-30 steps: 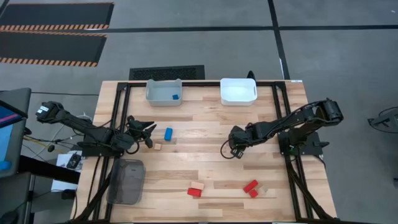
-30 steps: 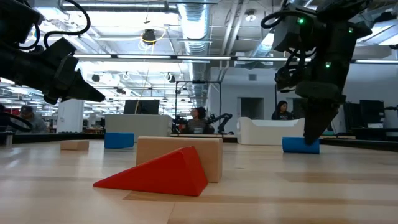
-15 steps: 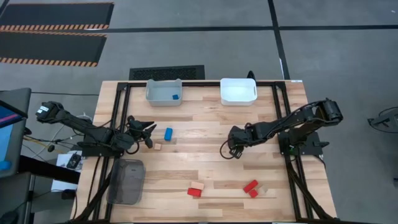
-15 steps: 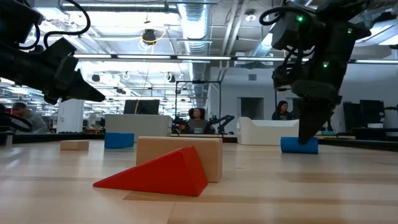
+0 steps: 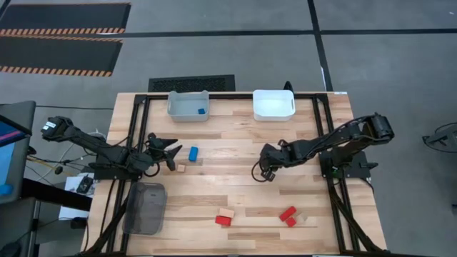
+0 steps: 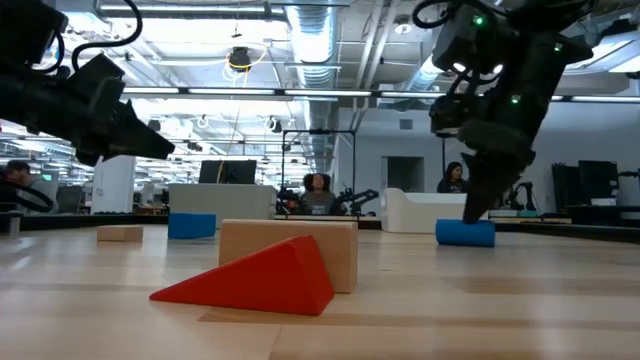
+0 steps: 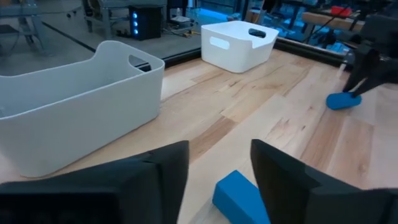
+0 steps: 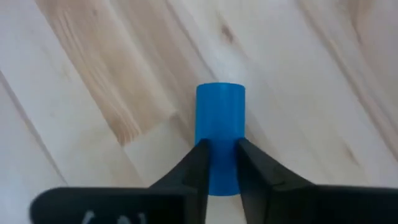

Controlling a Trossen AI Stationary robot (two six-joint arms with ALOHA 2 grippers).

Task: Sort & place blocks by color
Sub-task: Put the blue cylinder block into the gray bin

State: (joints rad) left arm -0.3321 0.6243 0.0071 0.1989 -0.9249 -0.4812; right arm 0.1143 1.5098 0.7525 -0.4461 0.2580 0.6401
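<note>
The right gripper's fingers are over the top of the blue cylinder, closer together than its width, so the robot should open them wider and grip the cylinder's curved sides (image 8: 224,175).
A blue cylinder (image 8: 220,112) lies on its side at mid-table (image 6: 465,233), with my right gripper's nearly (image 8: 220,146) shut fingers over it (image 5: 263,173), not gripping it. At the table's left, my left gripper (image 5: 173,151) stands open well above the wood, and a blue cuboid block (image 7: 239,196) (image 5: 193,153) lies a short way ahead of its fingers. A small tan block (image 5: 181,168) rests flat beside that cuboid. Toward the near edge, a red wedge leans against a tan block (image 6: 290,262), and red pieces (image 5: 288,214) lie beside another tan piece. My right gripper touches the cylinder's curved top near one end (image 8: 220,163) with the tips of its two fingers (image 8: 200,163). The fingers slant steeply down from the table's right side and run along the cylinder. The cylinder rests level on the table top.
A grey bin (image 5: 188,106) holding one blue block and a white bin (image 5: 274,104) stand at the far edge. A dark mesh bin (image 5: 145,207) sits at the near left. Bare wood lies between the two arms. People sit in the room beyond the table.
My right gripper's fingers have tipped toward the table's left, and the blue cylinder has slid a short way along the wood in that direction, staying on its side.
</note>
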